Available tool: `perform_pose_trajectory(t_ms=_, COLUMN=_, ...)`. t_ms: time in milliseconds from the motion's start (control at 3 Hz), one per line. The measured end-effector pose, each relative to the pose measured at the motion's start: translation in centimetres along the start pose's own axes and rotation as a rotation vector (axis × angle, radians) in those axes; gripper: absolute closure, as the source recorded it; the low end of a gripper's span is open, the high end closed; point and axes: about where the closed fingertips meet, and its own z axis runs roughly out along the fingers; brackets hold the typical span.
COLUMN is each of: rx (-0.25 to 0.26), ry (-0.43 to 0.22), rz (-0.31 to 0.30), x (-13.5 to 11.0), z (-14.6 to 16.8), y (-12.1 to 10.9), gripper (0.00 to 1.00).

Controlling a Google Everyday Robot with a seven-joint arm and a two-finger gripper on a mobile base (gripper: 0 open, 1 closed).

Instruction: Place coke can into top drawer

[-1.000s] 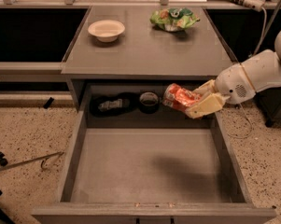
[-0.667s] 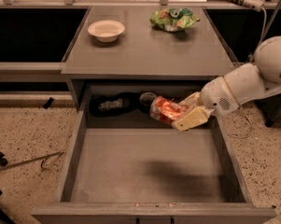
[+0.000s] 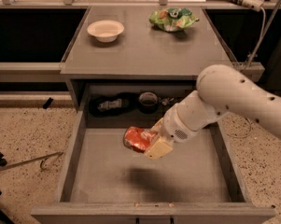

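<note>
Next, I let go of the coke can on the top drawer's bare bottom (image 3: 129, 158), in front of the dark objects.
The coke can (image 3: 137, 139), red-orange with white markings, lies sideways in my gripper (image 3: 151, 143), which is shut on it. I hold it in the air over the middle of the open top drawer (image 3: 93, 181), a wide shallow grey drawer pulled out of the grey cabinet (image 3: 144, 55). The can's shadow falls on the drawer's bare bottom below it. My white arm (image 3: 233, 97) reaches in from the right.
A white bowl (image 3: 105, 30) and a green-and-orange chip bag (image 3: 172, 18) sit on the cabinet top. Dark objects (image 3: 109, 104) and a round cup (image 3: 148, 100) lie at the back of the drawer. A speckled floor surrounds the cabinet.
My gripper has carried the can from the drawer's back right corner leftward and forward, down over the middle of the drawer.
</note>
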Motion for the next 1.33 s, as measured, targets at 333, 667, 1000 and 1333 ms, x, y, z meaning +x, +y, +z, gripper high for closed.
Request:
perform_pose_trajectory(t_ms=333, rx=0.056, ry=0.127, rz=-0.001, x=1.0, z=4.8, y=-1.0, gripper=1.00)
perform_pose_trajectory(t_ms=667, rx=0.025, ry=0.224, rz=0.035, x=1.2, z=9.4, y=-1.8, gripper=1.00)
perform_pose_trajectory(t_ms=1000, rx=0.025, ry=0.224, rz=0.035, x=1.2, z=9.5, y=-1.8, gripper=1.00)
perform_pose_trajectory(t_ms=1333, rx=0.002, ry=0.253, rz=0.046, x=1.9, z=11.4, y=-2.0, gripper=1.00)
